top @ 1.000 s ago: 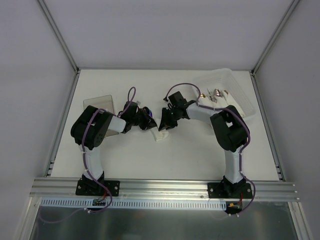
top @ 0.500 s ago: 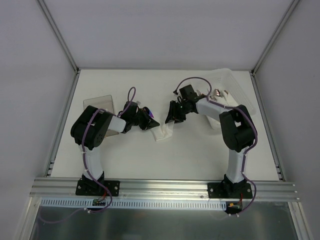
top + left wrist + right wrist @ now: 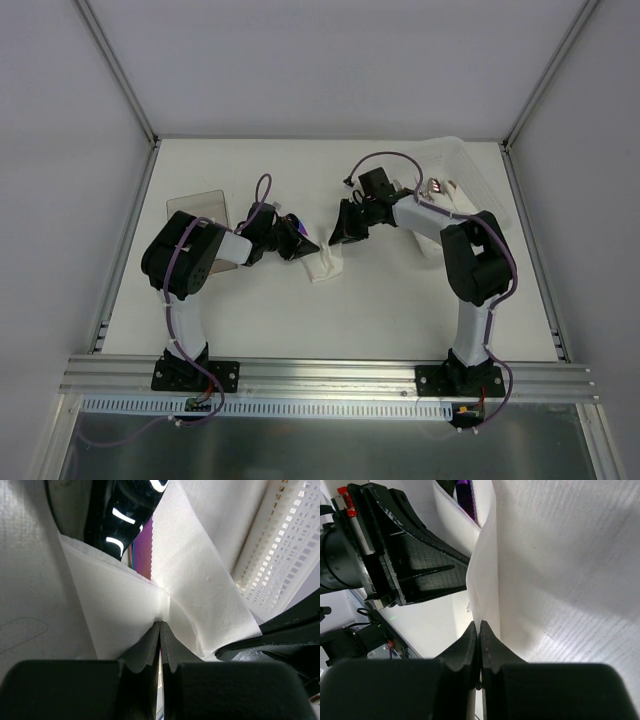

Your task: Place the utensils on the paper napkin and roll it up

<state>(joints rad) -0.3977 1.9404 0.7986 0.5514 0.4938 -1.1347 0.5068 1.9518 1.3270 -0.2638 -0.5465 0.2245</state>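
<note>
The robot's right gripper has just the thin raised edge of the paper napkin pinched, so it should open and grab a fuller fold lower down (image 3: pixel 318 266), closer to the left gripper.
The paper napkin (image 3: pixel 322 264) lies mid-table, folded over the utensils. In the left wrist view, the black spoon bowl (image 3: pixel 125 510) and the iridescent purple piece (image 3: pixel 143 550) stick out of the napkin (image 3: pixel 115 610). My left gripper (image 3: pixel 160 623) is shut on a fold of it, at the roll's left end (image 3: pixel 298 241). My right gripper (image 3: pixel 480 624) is shut on the napkin's thin raised edge (image 3: pixel 487 565), just right of the roll (image 3: pixel 340 236). The two grippers face each other closely. The purple piece (image 3: pixel 469 497) shows past the left gripper's fingers (image 3: pixel 420 565).
A white plastic basket with holes (image 3: pixel 478 190), holding silver cutlery (image 3: pixel 430 188), stands at the back right, behind the right arm. A shallow grey-beige tray (image 3: pixel 197 208) lies at the back left beside the left arm. Metal frame rails border the table.
The right gripper closed on the napkin's edge and drew it up and toward the upper right, still holding it. The napkin now lies stretched out longer. The left gripper stayed shut in place.
</note>
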